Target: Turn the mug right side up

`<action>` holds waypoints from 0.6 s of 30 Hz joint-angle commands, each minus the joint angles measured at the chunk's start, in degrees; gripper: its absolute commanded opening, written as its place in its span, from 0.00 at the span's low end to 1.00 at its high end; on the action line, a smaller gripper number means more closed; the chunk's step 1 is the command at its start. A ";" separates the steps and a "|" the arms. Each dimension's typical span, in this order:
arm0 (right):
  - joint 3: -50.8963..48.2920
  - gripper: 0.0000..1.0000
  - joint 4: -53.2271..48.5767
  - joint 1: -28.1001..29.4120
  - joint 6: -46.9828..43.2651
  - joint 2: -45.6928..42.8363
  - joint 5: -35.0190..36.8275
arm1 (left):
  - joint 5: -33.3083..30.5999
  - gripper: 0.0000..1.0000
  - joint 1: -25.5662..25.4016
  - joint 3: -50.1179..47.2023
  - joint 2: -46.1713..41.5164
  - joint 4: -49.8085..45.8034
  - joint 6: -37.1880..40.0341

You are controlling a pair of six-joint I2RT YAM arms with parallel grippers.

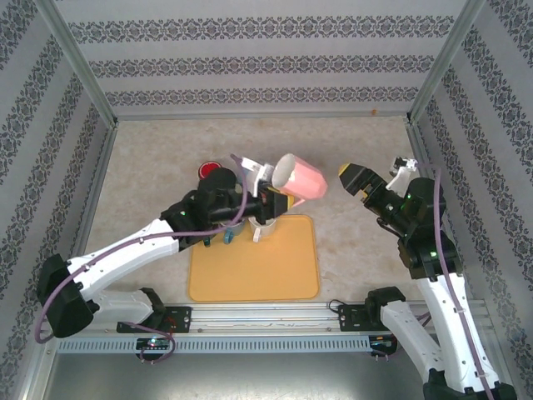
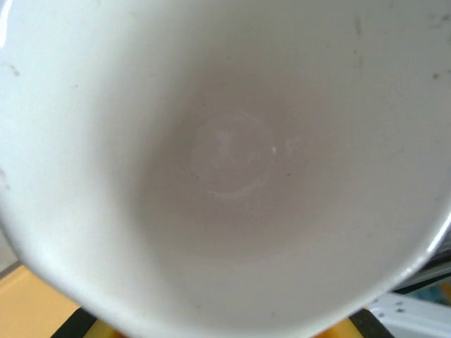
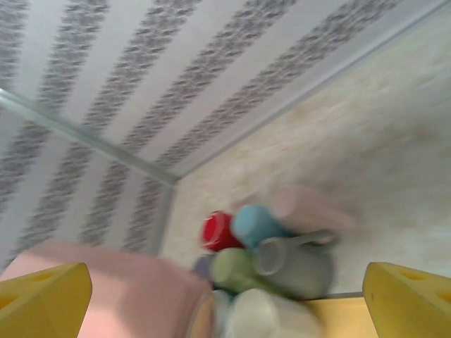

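I will use my left gripper to set the mug down upright and let go of it on the yellow mat's far corner (image 1: 295,212), toward my right gripper's side.
The mug (image 1: 301,177) is pink outside and white inside. It hangs tilted on its side above the far edge of the mat, mouth toward the upper left and base toward the right. My left gripper (image 1: 268,198) is shut on its handle. The mug's white inside (image 2: 225,155) is close up in the left wrist view, hiding the fingers. My right gripper (image 1: 356,178) stands open just right of the mug's base, not touching it. In the blurred right wrist view its yellow fingertips (image 3: 42,299) stand wide apart, with the pink mug (image 3: 134,289) low on the left.
A yellow mat (image 1: 266,267) lies on the table in front of the arms. Several other cups cluster under my left arm: a red one (image 3: 218,231), a blue one (image 3: 255,224), a green one (image 3: 236,271) and a grey one (image 3: 299,266). Patterned walls close in on three sides.
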 commanded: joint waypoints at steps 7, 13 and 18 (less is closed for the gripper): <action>4.12 0.98 -10.20 1.87 -13.57 -3.02 14.91 | -35.73 0.04 -13.70 14.40 12.71 -21.64 0.64; 3.06 0.98 -10.31 2.29 -13.27 -4.14 16.11 | -38.76 0.04 -17.06 18.01 20.83 -26.66 -4.60; 1.66 0.98 -9.81 2.87 -12.44 -4.86 15.18 | -38.45 0.04 -17.16 18.58 24.58 -28.78 -7.71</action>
